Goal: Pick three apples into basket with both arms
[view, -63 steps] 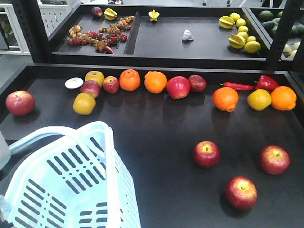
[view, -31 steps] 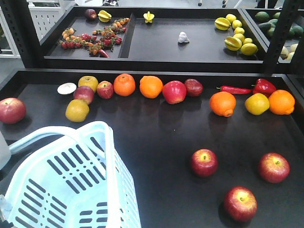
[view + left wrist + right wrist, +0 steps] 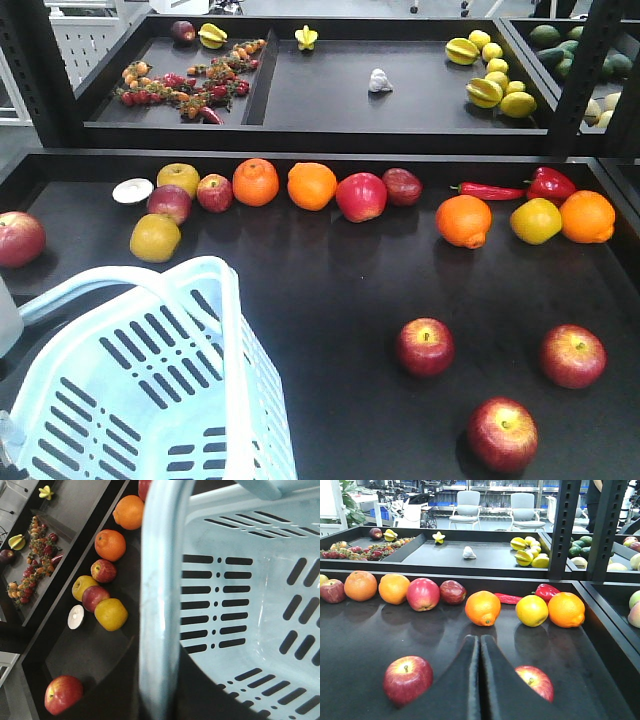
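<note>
My left gripper needs to release the pale blue basket so that it rests on the black table (image 3: 290, 372) in front of the oranges that sit side by side.
Three red apples lie at the front right of the black table: one (image 3: 425, 346), one (image 3: 573, 355) and the nearest (image 3: 503, 433). The pale blue basket (image 3: 140, 390) fills the lower left, tilted. In the left wrist view its handle (image 3: 162, 580) runs between my left gripper's (image 3: 162, 682) dark fingers, which are shut on it. My right gripper (image 3: 480, 639) is shut and holds nothing. It hangs low over the table between two apples, one to its left (image 3: 407, 679) and one to its right (image 3: 535, 681). Neither gripper shows in the front view.
A row of fruit crosses the table's back: yellow and red apples (image 3: 170, 200), oranges (image 3: 312, 185), a pinkish-red apple (image 3: 361, 196), red peppers (image 3: 545, 183). Another red apple (image 3: 15, 238) lies far left. A raised shelf (image 3: 330, 100) with a black post (image 3: 575, 70) stands behind.
In the front view the table's fruit has drifted down and to the left, while the basket keeps its place in the frame. The three apples lie as before relative to each other.
</note>
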You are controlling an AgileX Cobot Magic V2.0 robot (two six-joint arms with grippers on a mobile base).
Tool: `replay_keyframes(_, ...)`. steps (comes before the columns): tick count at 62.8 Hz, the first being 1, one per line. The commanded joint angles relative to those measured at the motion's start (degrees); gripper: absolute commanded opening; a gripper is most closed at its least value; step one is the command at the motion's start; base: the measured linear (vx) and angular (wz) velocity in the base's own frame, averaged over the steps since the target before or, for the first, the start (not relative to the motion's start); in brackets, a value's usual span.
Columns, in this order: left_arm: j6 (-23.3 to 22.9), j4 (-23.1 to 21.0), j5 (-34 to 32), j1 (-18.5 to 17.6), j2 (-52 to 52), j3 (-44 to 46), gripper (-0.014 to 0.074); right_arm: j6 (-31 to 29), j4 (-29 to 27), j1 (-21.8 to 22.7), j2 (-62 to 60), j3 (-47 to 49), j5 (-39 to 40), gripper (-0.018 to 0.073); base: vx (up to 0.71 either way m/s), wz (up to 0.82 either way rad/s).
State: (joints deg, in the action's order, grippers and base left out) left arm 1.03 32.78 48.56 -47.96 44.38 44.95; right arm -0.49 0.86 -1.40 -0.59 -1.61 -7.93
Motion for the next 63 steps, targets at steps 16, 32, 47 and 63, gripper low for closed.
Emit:
replay_keyframes(16,-0.65,1.60,-3.99,-0.14,-0.19,1.84,-0.0006,-0.42,0.64,0.16,-1.04,-0.62,4.32,-0.0010,0.00,0.00)
replay_keyframes(32,-0.65,1.60,-3.99,-0.14,-0.19,1.84,-0.0006,-0.42,0.64,0.16,-1.04,-0.62,4.32,-0.0010,0.00,0.00)
replay_keyframes(47,-0.65,1.60,-3.99,-0.14,-0.19,1.84,-0.0006,-0.42,0.64,0.16,-1.04,-0.62,4.32,-0.0010,0.00,0.00)
replay_keyframes(63,-0.65,1.60,-4.10,-0.14,-0.19,1.84,-0.0006,-0.42,0.64,0.16,-1.04,-0.62,4.32,-0.0010,0.00,0.00)
